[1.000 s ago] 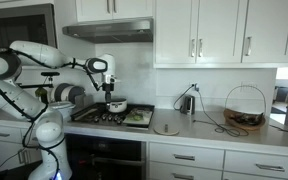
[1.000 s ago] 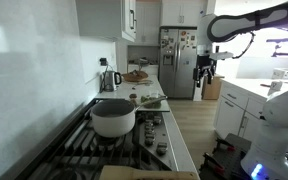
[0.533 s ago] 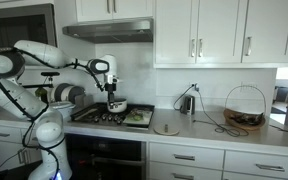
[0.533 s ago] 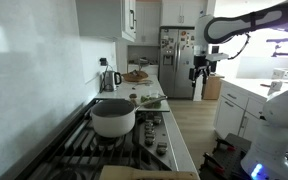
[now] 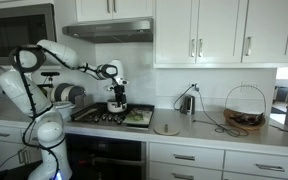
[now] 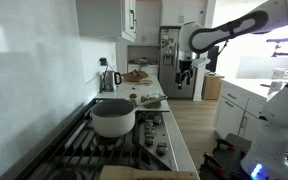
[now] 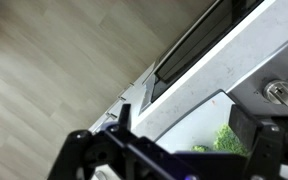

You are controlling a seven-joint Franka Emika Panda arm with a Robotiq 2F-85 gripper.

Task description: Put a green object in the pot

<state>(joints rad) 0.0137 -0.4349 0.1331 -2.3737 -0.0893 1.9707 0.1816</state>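
Observation:
Next, my gripper goes to the green broccoli piece (image 5: 133,117) (image 7: 229,140) nearest the stove knob, on the white cutting board's edge, and closes there.
The whitish pot (image 6: 113,117) with a dark rim stands on the stove; in an exterior view it shows small (image 5: 117,106) under the arm. Green broccoli pieces (image 7: 229,141) lie on a flat white cutting board, and they also show in an exterior view (image 6: 152,100). My gripper (image 7: 189,132) hangs above the cutting board's edge, open and empty, with the green pieces close to its right finger (image 7: 256,132). In both exterior views the gripper (image 5: 116,92) (image 6: 184,72) is up in the air above the stove area.
A stove knob (image 7: 277,92) shows beside the cutting board, and the counter's front edge with wooden floor (image 7: 54,70) lies below. A kettle (image 6: 109,80) and a wire basket (image 5: 245,108) stand further along the counter. A fridge (image 6: 176,60) stands at the far end.
The arm has swung sideways, carrying the gripper from beside the pot toward the cutting board with the green pieces. The gripper stays open and empty.

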